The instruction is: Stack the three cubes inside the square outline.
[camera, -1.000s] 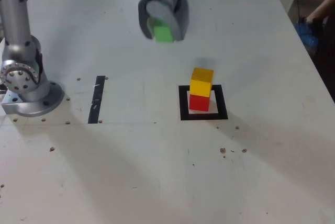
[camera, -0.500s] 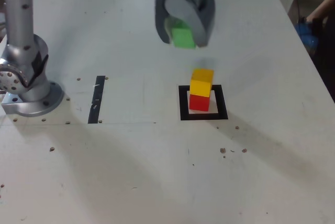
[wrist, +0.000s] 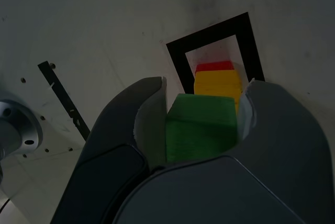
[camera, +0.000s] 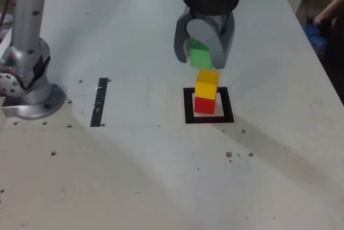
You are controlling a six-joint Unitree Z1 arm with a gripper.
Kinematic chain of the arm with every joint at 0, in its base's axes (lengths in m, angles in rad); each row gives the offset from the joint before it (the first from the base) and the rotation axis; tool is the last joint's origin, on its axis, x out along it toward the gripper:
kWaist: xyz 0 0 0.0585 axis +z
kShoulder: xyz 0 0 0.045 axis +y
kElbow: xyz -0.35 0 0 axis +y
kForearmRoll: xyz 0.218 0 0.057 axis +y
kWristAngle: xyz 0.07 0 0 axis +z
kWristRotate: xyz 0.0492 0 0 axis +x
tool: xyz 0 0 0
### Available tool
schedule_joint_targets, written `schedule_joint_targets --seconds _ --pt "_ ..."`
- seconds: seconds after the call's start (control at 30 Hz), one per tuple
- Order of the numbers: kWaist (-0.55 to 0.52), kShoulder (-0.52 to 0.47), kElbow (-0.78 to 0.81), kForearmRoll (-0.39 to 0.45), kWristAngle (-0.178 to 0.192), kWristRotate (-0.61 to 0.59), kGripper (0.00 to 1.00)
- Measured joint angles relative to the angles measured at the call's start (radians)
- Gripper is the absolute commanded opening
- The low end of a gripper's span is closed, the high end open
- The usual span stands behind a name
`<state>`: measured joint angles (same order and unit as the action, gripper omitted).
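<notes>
The green cube, now held just above the stack, will be released from my gripper on top of the yellow cube (camera: 206, 72) (wrist: 219, 94), and this will complete the stack above the red cube.
A yellow cube (camera: 206, 84) rests on a red cube (camera: 203, 105) inside the square outline (camera: 187, 106) of black tape. My gripper (camera: 201, 58) hangs just above this stack, shut on the green cube (camera: 200, 57). In the wrist view the green cube (wrist: 199, 127) fills the space between the two grey fingers (wrist: 123, 124), with the yellow cube (wrist: 217, 82), the red cube (wrist: 213, 67) and the square outline (wrist: 180, 62) seen beyond it. The green cube's underside stands slightly above the yellow cube's top, apart from it.
A straight black tape strip (camera: 100, 101) lies on the white table toward the exterior view's left. The arm's metal base (camera: 24, 87) stands at the left edge. A person's sleeve (camera: 328, 12) shows at the far right. Small dark specks dot the table.
My gripper has carried the green cube from the table's back middle toward the exterior view's right and downward, arriving just above the yellow-on-red stack. The stack has not moved.
</notes>
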<state>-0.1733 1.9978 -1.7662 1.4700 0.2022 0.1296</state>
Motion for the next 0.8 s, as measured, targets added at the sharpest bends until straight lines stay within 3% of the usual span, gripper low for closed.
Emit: schedule_joint_targets --seconds 0.2,0.8 --pt "0.0 0.028 0.006 0.0 -0.015 -0.005 0.13" --pt "-0.017 0.042 0.004 -0.029 -0.014 -0.018 0.15"
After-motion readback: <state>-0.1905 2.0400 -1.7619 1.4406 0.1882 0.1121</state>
